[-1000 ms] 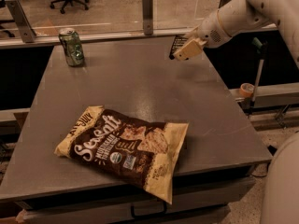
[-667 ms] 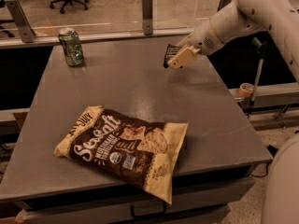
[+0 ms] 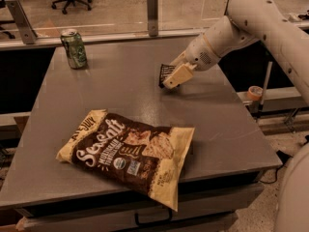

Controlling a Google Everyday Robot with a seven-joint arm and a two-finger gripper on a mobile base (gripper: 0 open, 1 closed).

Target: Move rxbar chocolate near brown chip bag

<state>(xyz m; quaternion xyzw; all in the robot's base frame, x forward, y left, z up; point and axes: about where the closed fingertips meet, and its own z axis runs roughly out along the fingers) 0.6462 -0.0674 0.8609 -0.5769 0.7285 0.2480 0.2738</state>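
My gripper is going to release the rxbar chocolate on the grey table (image 3: 154, 98), at a spot just behind the far edge of the brown chip bag.
The brown chip bag (image 3: 128, 153) lies flat at the front of the grey table (image 3: 96, 91), dark brown with cream-yellow ends and white script. My gripper (image 3: 170, 77) hangs over the table's right middle, behind and to the right of the bag. It is shut on the rxbar chocolate (image 3: 165, 74), a small black wrapper held on edge just above the tabletop. Part of the bar is covered by the fingers (image 3: 176, 75).
A green can (image 3: 74, 49) stands upright at the table's far left corner. A glass barrier with metal posts (image 3: 152, 13) runs along the back edge. A roll of tape (image 3: 254, 92) sits on a ledge to the right. Office chairs stand on the floor beyond.
My gripper has carried the rxbar chocolate from the far right corner leftward and down, toward the table's middle and closer to the chip bag.
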